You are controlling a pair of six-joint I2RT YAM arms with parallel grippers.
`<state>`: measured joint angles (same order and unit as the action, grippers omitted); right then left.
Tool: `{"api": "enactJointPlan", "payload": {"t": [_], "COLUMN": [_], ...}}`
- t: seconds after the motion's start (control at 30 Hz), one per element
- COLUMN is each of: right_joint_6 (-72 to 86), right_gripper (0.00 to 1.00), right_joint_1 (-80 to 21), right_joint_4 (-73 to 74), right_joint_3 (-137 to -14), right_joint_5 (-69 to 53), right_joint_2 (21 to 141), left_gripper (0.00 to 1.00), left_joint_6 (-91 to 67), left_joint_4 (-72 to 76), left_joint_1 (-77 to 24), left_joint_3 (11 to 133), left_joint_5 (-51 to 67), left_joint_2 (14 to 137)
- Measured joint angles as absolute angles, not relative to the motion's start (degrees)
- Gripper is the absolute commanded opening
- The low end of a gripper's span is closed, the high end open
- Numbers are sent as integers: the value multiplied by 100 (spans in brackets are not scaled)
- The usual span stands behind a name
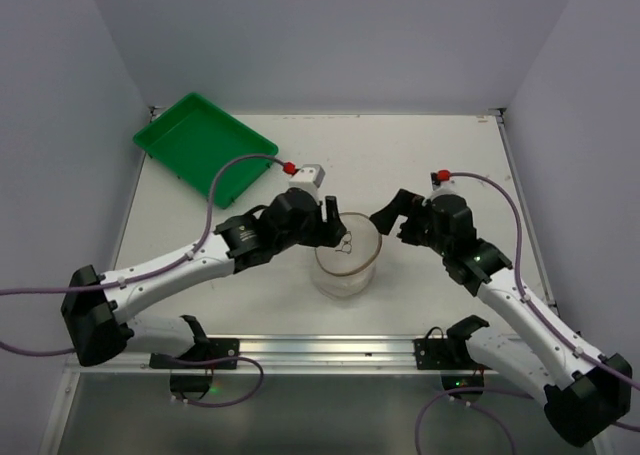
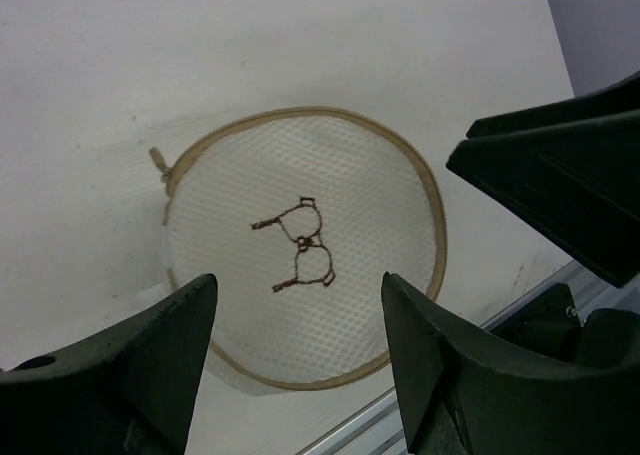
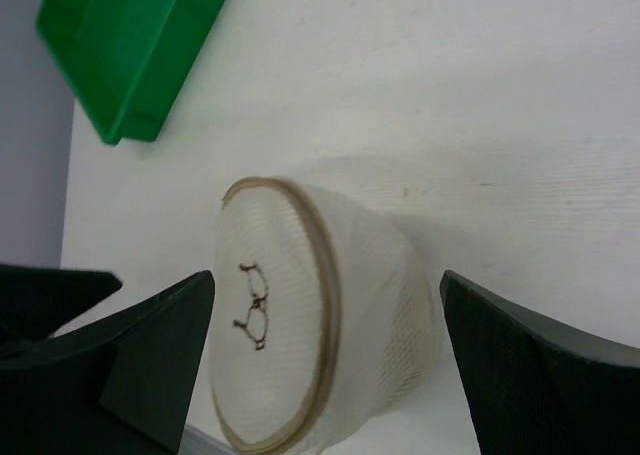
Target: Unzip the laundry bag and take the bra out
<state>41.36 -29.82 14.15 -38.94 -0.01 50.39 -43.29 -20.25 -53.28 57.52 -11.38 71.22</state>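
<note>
The right gripper I have will close on the tan rim (image 1: pixel 379 248) (image 3: pixel 330 305) of the laundry bag, on the side opposite my left gripper.
The laundry bag (image 1: pixel 347 262) is a small cream mesh cylinder standing upright near the table's front, between the two arms. Its round lid (image 2: pixel 300 260) carries a dark bra line-drawing. The tan zip (image 2: pixel 432 200) runs round the rim, with its pull (image 2: pixel 157 159) at the left edge. The bra is hidden. My left gripper (image 1: pixel 333 227) hangs open just above the lid's left side, and its fingertips (image 2: pixel 203 287) frame the lid with nothing between them. My right gripper (image 1: pixel 386 221) stands wide open beside the bag's right edge, apart from it. In the right wrist view the bag (image 3: pixel 300 335) shows side-on.
A green rectangular tray (image 1: pixel 205 145) sits at the back left of the white table (image 1: pixel 440 165). An aluminium rail (image 1: pixel 330 347) runs along the near edge just in front of the bag. Grey walls close off the left, right and back.
</note>
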Motion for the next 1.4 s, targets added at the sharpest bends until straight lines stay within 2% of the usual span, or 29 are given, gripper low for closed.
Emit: {"api": "enactJointPlan", "payload": {"t": [0.2,0.37,0.6,0.87,1.07,1.17,1.3,1.4], "right_joint_6": [4104,4047,4051,4047,4047,4047,4045,4032], "right_gripper": [96,96,96,96,96,96,96,96], "right_joint_1": [-1898,-1308,-1192,-1188,-1186,-1186,-1186,-1186], "right_joint_4": [1938,2062,2110,2073,1979,1964,1938,1885], "right_joint_3": [-3586,-3310,-2908,-2779,-2674,-2670,-2670,-2670], "right_joint_5": [23,-156,-438,-620,-755,-779,-858,-917], "right_joint_2": [4515,4300,4372,4346,4353,4351,4348,4346], "left_gripper": [70,65,56,49,33,22,0,0], "left_joint_6": [-3940,-3715,-3636,-3638,-3669,-3691,-3701,-3728], "left_joint_4": [-2333,-2534,-2976,-3310,-3452,-3498,-3516,-3553], "left_joint_1": [-6340,-6759,-6742,-6737,-6735,-6735,-6729,-6718], "left_joint_3": [7161,7992,8873,9072,9078,9078,9078,9078], "left_joint_5": [-1857,-2163,-2668,-2993,-3044,-3052,-3057,-3089], "left_joint_2": [8464,9290,10154,10497,10551,10551,10551,10551]}}
